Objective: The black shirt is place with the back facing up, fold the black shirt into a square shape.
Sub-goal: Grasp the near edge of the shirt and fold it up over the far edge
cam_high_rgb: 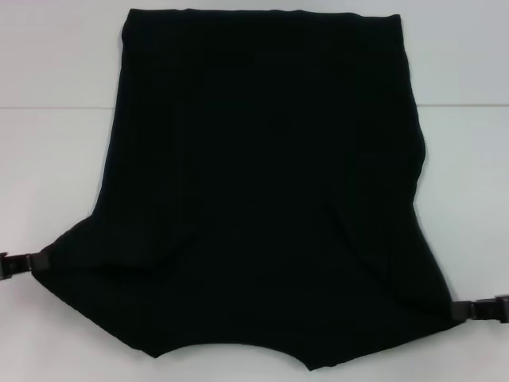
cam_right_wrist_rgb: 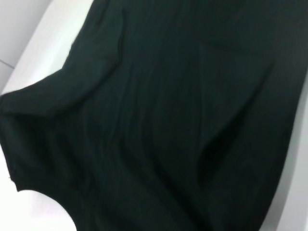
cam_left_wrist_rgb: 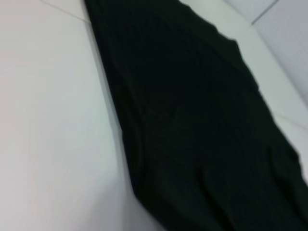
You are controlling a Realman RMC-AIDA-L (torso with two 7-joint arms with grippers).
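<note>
Next, my right gripper releases the black shirt's sleeve corner by the shirt's side edge at the table seam (cam_high_rgb: pixel 421 92).
The black shirt (cam_high_rgb: pixel 262 183) lies spread flat on the white table (cam_high_rgb: pixel 48 159), plain side up, with no lettering showing. Its near edge curves at the bottom of the head view. My left gripper (cam_high_rgb: pixel 36 262) is at the shirt's near left corner, where the fabric is drawn out into a point toward it. At the near right corner my right gripper (cam_high_rgb: pixel 456 309) holds the cloth the same way. Both look shut on the fabric. The shirt (cam_left_wrist_rgb: pixel 192 120) fills much of the left wrist view, and the right wrist view shows mostly shirt (cam_right_wrist_rgb: pixel 168 120) too, with white table beside it in both; neither shows fingers.
White tabletop (cam_left_wrist_rgb: pixel 48 120) lies on both sides of the shirt. A seam in the table surface (cam_high_rgb: pixel 469 105) runs across behind the shirt's middle. No other objects are in view.
</note>
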